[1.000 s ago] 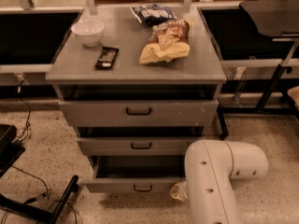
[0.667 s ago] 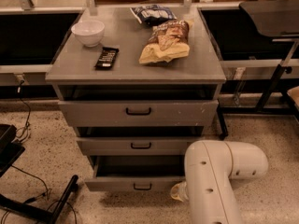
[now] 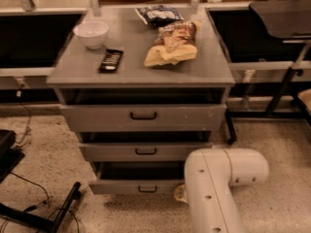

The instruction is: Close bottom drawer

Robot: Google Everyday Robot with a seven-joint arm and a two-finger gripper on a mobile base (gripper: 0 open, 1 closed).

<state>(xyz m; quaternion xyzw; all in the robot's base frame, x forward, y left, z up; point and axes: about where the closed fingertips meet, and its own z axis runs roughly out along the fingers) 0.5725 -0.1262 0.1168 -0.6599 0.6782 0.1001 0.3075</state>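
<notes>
Next, my gripper lets go of the bottom drawer with the drawer's front pushed back so that only a narrow dark gap (image 3: 142,176) is left below the middle drawer.
The grey cabinet (image 3: 141,72) has three drawers, the bottom one clearly pulled out. The bottom drawer (image 3: 121,187) is the lowest one, with a low grey front and a small black bar handle (image 3: 147,189). It stands out the most, with a dark gap (image 3: 141,171) showing behind its front. My white arm (image 3: 214,188) bends down at the lower right. The gripper (image 3: 179,193) is mostly hidden behind the arm's elbow. Only a pale bit shows, at the right end of the bottom drawer's front.
On the cabinet top lie a white bowl (image 3: 91,33), a black remote-like object (image 3: 111,60) and two snack bags (image 3: 171,45). A black stand (image 3: 43,216) with cables lies on the floor at the lower left. Black table legs (image 3: 284,84) stand at the right.
</notes>
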